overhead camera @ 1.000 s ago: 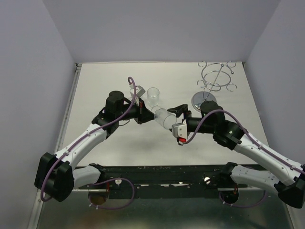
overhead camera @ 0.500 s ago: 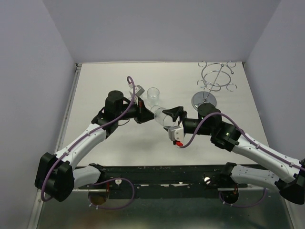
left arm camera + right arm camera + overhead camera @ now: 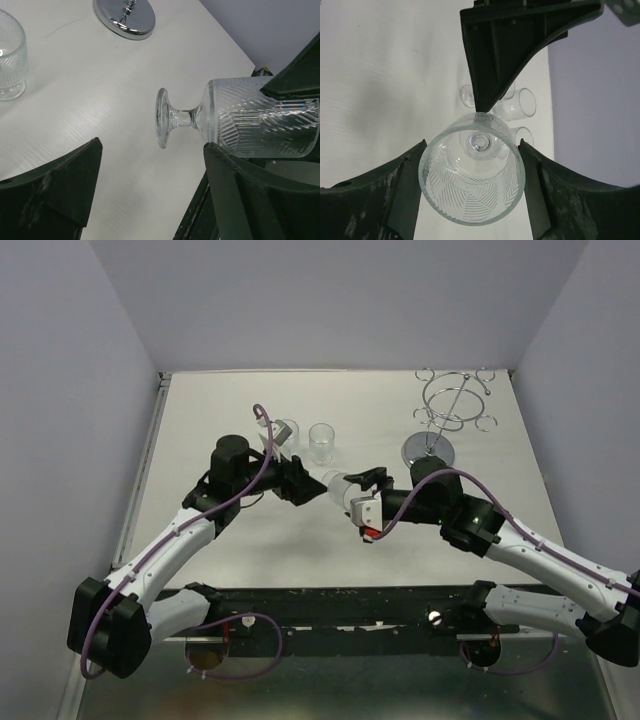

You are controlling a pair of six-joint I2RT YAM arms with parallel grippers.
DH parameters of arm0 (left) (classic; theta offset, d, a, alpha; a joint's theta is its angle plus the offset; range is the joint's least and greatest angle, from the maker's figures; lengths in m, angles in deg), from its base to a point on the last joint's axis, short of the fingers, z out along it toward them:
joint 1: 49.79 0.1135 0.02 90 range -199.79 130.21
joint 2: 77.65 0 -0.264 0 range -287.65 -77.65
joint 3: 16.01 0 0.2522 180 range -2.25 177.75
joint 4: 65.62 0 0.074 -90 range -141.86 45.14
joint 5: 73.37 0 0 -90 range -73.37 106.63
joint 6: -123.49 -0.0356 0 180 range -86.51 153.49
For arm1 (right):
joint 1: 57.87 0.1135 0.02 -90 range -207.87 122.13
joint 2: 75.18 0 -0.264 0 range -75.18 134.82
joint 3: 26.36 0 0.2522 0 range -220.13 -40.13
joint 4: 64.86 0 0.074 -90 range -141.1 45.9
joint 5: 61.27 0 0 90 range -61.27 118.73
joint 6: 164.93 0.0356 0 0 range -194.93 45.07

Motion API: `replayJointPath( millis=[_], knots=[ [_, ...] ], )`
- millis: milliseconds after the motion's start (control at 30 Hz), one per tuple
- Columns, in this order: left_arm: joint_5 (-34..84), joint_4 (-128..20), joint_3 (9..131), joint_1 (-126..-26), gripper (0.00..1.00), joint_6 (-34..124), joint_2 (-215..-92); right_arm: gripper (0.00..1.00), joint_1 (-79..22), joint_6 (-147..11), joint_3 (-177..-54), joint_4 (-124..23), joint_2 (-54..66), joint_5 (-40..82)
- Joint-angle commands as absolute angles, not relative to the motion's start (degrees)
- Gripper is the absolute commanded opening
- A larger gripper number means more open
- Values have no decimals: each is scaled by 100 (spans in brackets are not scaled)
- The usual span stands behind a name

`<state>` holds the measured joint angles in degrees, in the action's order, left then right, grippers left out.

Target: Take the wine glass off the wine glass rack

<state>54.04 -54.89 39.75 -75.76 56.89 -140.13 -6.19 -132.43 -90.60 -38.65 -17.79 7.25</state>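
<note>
I should use my right gripper to set the wine glass down on the table [image 3: 316, 486] just in front of the other clear glasses.
A clear ribbed wine glass [image 3: 338, 488] lies on its side in the air over the middle of the table, its foot pointing left. My right gripper [image 3: 357, 496] is shut on its bowl [image 3: 472, 182], with a finger pressed against each side. The left gripper [image 3: 306, 486] stands open just left of the glass foot [image 3: 162, 117], its fingers apart and touching nothing. The chrome wine glass rack [image 3: 450, 408] stands at the back right on its round mirrored base [image 3: 125, 17], and no glass hangs from its loops.
Three other clear glasses [image 3: 321, 440] [image 3: 285, 432] stand by the left gripper; one of them [image 3: 7, 55] shows at the left of the left wrist view. The rack's base lies just behind the right wrist. Grey walls close in the table's sides.
The left gripper opened, let go of the glass stem and drew back to the left. The right gripper moved left and closed on the bowl.
</note>
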Motion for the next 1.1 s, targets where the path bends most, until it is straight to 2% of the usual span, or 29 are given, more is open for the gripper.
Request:
replayJointPath(
  millis=[0,167,267,300,500,833,1067],
  knots=[
    [5487,-5591,3985,-7493,95,5608,-13628,26,-619,-12496,-9330,-3564,-1743,1062],
    [5416,-5503,4020,-7326,97,5503,-13443,19,-777,-11687,-9541,-3361,-1568,1089],
    [5355,-5424,4064,-7168,97,5388,-13329,3,-909,-11361,-9672,-3291,-1392,1097],
    [5320,-5397,4090,-7106,97,5344,-13276,1,-953,-11273,-9699,-3299,-1340,1097],
    [5240,-5292,4196,-6597,97,5221,-12986,1,-1357,-10597,-10305,-2904,-540,904],
    [4968,-5371,3897,-5384,97,5643,-12476,1,-1577,-10543,-11069,-2746,479,492],
    [4661,-4747,3678,-5067,97,5467,-12011,1,-1577,-10192,-11711,-2859,1437,429]
  ],
)
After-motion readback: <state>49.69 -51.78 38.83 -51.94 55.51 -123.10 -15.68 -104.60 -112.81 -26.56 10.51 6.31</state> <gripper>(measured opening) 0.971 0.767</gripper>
